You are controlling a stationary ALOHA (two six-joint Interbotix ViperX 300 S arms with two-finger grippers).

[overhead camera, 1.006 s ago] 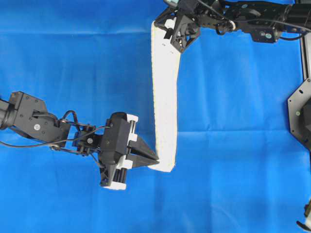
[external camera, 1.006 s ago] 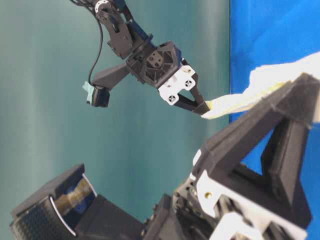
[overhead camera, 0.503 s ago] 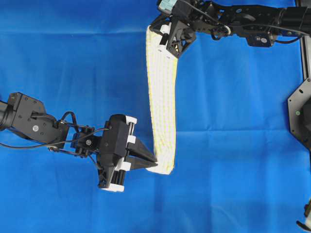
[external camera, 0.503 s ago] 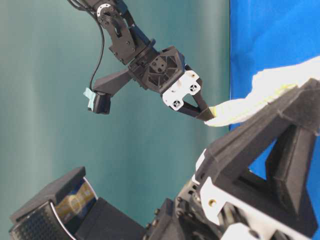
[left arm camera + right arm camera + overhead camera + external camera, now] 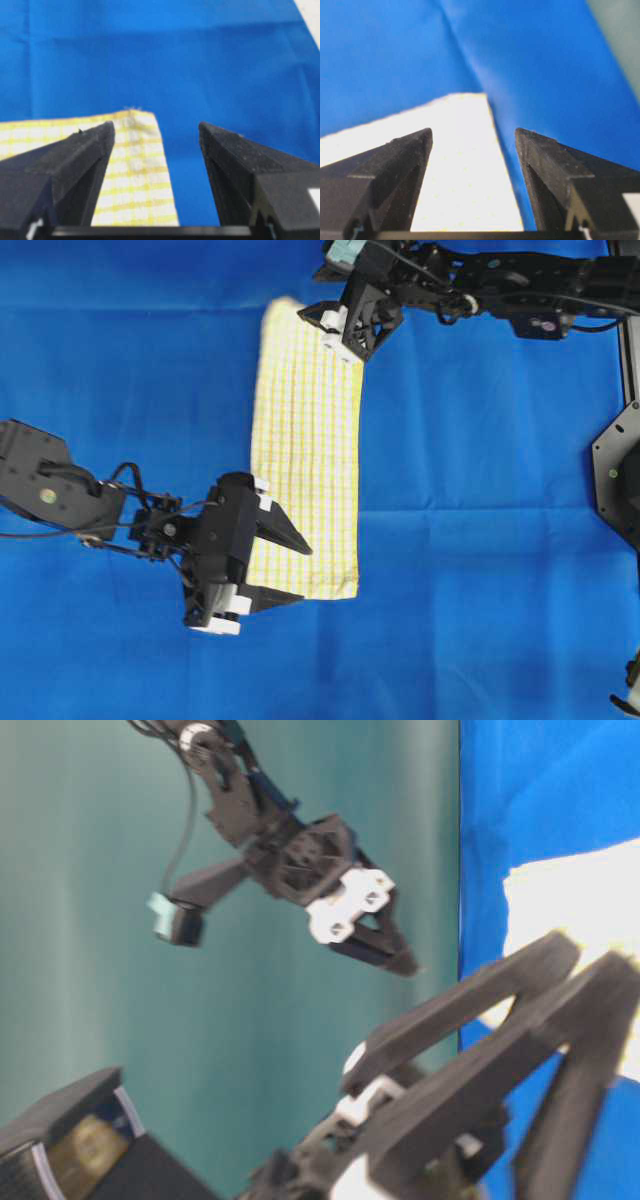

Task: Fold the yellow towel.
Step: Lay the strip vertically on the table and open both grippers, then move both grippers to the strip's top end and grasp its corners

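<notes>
The yellow towel's far corner (image 5: 350, 316) (image 5: 483, 97), the one on the side toward the black mount, is the next place my right gripper should close.
The yellow towel (image 5: 305, 450) lies flat on the blue cloth as a long checked strip running from far to near. My left gripper (image 5: 303, 573) is open over the towel's near end, one finger above the cloth and one beside its near edge. In the left wrist view the towel's corner (image 5: 135, 170) shows between the spread fingers, untouched. My right gripper (image 5: 330, 332) is open at the towel's far right corner. In the right wrist view the towel (image 5: 465, 160) looks washed-out white between the parted fingers. Neither gripper holds anything.
A large plain blue cloth (image 5: 480, 490) covers the table under everything. A black mount (image 5: 615, 475) sits at the right edge. In the table-level view the right arm (image 5: 300, 850) hangs before a teal wall, and the left gripper's fingers (image 5: 470, 1010) fill the foreground.
Both grippers have opened and let go of the towel's ends. The towel, held before as a narrow raised band, has dropped and spread to the left, flat on the blue cloth.
</notes>
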